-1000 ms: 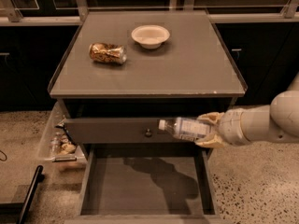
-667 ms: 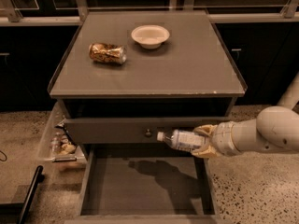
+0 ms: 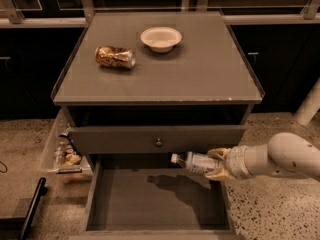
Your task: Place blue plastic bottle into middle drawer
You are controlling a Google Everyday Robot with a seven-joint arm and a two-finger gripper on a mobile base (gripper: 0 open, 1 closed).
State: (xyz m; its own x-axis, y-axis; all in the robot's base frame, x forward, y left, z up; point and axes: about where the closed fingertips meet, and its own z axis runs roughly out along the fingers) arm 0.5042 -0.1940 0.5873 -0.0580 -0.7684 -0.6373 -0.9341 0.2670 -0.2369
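My gripper is going to release the plastic bottle onto the bottom of the open middle drawer, by the bottle's shadow (image 3: 178, 180) toward the back.
The plastic bottle (image 3: 194, 162), clear with a white cap and a pale label, lies sideways in my gripper (image 3: 216, 163), cap pointing left. The gripper is shut on the bottle's base end, reaching in from the right on a white arm. It holds the bottle above the right part of the open middle drawer (image 3: 155, 200), a wide shallow grey box with a flat floor. The bottle's shadow falls on the drawer floor below it.
Above the open drawer is a grey drawer front with a small round knob (image 3: 158, 142). On the cabinet top lie a gold can (image 3: 115, 57) on its side and a white bowl (image 3: 160, 38). A clear bin (image 3: 64, 151) with small items hangs at the cabinet's left side.
The gripper and bottle have moved down and a little left, from level with the knobbed drawer front to over the open drawer.
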